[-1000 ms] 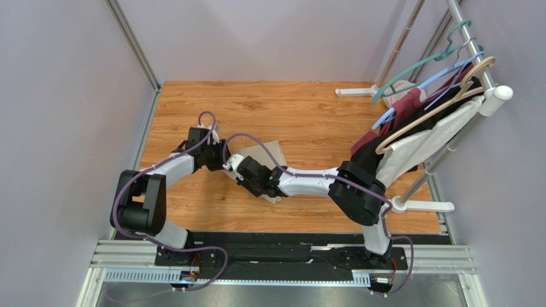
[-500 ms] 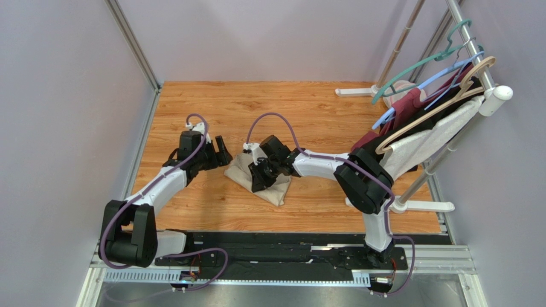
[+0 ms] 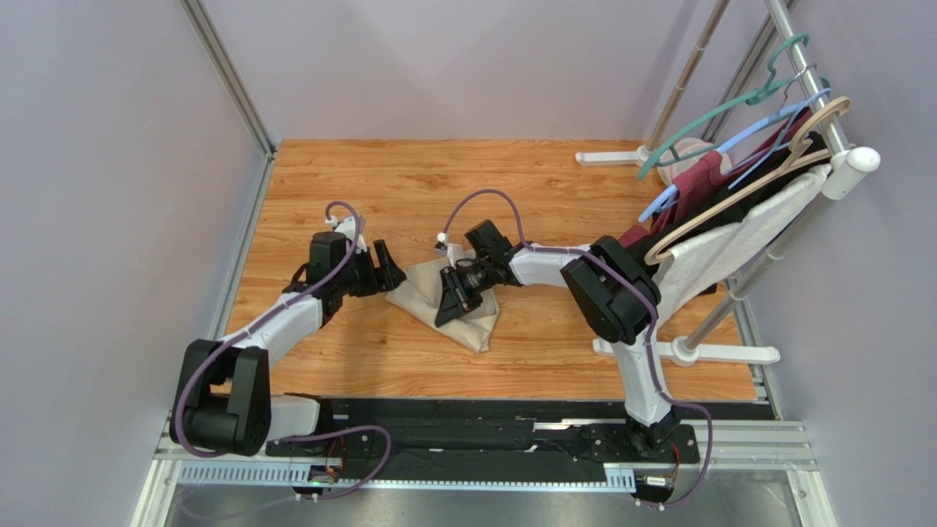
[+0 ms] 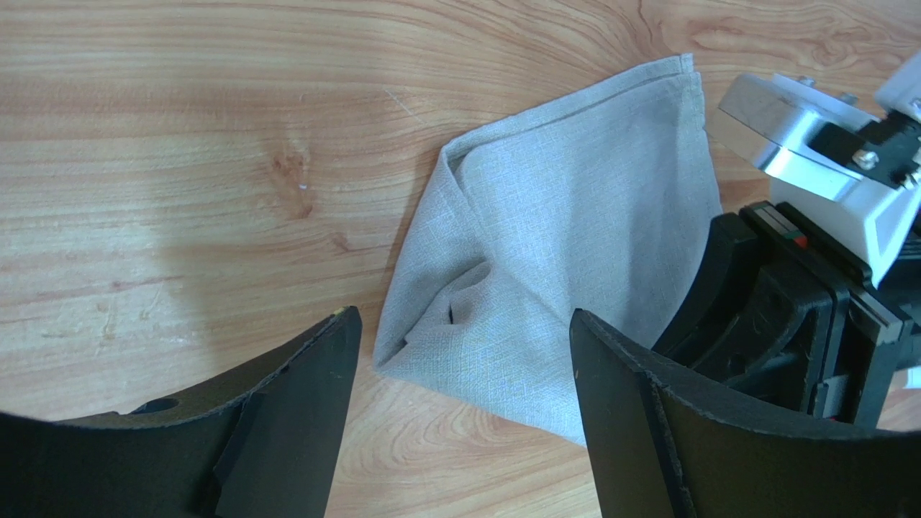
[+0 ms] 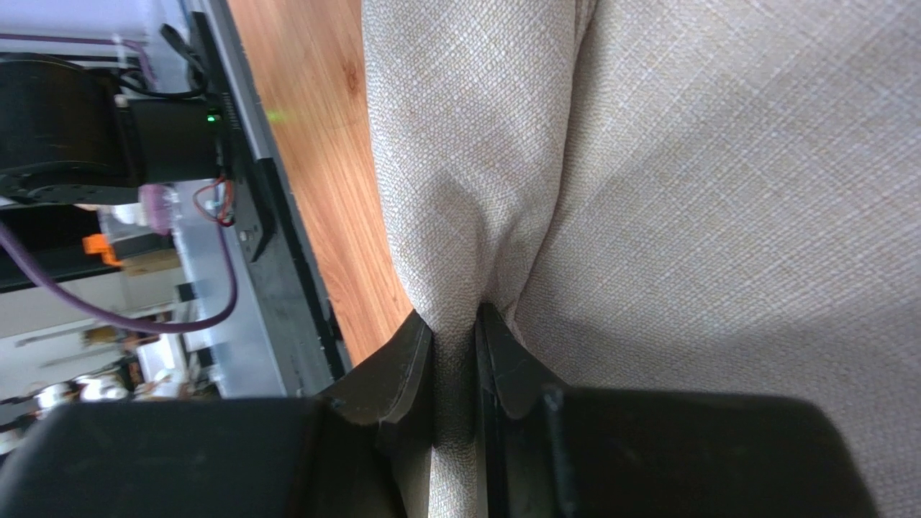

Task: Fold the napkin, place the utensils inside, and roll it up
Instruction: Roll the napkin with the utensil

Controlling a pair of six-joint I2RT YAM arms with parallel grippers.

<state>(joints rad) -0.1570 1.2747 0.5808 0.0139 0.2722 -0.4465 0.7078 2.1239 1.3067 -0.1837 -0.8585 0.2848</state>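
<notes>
I should pinch the end of the napkin's fold that bunches by my left gripper with that gripper, while my right gripper lets go of the part of the fold it is holding.
The napkin (image 3: 423, 294) is a beige cloth lying rumpled and folded over on the wooden table (image 3: 528, 187), left of centre. My right gripper (image 3: 453, 294) sits on top of it, shut on a pinched ridge of napkin (image 5: 459, 248). My left gripper (image 3: 390, 269) hovers just left of the napkin (image 4: 562, 237), open, nothing between its fingers (image 4: 314, 399); its tips frame the cloth's near corner. The right gripper's black body (image 4: 789, 313) shows at the right of the left wrist view. The utensils are out of view.
A clothes rack (image 3: 770, 143) with coloured hangers and maroon and white garments stands at the right edge. The rack's white feet (image 3: 715, 354) rest on the table's right side. Grey walls (image 3: 110, 165) close in the left and back.
The left gripper let go and opened, pulling back left of the napkin. The right gripper moved right and back, turning, and now has a pinch of napkin.
</notes>
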